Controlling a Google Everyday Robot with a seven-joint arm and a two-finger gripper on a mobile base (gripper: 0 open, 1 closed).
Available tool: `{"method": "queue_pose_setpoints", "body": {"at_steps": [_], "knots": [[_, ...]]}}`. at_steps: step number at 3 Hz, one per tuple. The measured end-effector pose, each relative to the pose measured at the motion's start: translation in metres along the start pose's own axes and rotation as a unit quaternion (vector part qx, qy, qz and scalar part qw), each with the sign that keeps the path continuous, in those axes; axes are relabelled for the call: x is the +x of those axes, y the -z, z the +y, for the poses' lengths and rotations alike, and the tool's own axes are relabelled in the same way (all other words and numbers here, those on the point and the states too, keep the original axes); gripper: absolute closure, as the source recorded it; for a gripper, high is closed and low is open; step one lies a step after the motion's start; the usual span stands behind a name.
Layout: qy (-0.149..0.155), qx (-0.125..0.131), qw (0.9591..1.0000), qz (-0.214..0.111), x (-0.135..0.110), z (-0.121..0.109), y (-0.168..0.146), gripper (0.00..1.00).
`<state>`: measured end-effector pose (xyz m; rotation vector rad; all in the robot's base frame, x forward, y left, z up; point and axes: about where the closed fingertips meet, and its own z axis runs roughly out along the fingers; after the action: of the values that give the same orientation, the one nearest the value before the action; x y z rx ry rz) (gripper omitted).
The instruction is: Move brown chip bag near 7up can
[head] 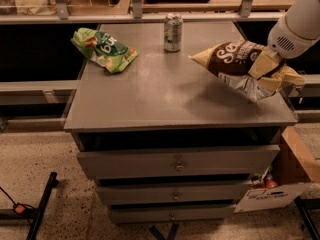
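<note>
The robot's gripper needs to release the brown chip bag between the 7up can and the cabinet top's back corner (pixel 222 46) nearest the robot's arm.
The brown chip bag (pixel 235 60) hangs in the air above the right side of the grey cabinet top (pixel 165 94), its pale yellow tip pointing left. My gripper (pixel 267 70) is shut on the bag's right end, with the white arm coming in from the upper right. The 7up can (pixel 173 32) stands upright at the back middle of the top, up and to the left of the bag, with a clear gap between them.
A green chip bag (pixel 104 49) lies at the back left of the top. The cabinet has drawers (pixel 176 164) below. A cardboard box (pixel 287 176) stands on the floor at the right. A rail (pixel 150 18) runs behind the top.
</note>
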<state>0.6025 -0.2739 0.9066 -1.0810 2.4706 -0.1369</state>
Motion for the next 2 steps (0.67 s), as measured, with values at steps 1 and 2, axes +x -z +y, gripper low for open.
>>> {"method": "queue_pose_setpoints", "body": {"at_steps": [1,2], "knots": [[-0.027,0.018,0.9993,-0.019,-0.01,-0.018,-0.003,1.0],[-0.032,0.039,0.9978,-0.044,-0.028,-0.026,-0.006,1.0]]}}
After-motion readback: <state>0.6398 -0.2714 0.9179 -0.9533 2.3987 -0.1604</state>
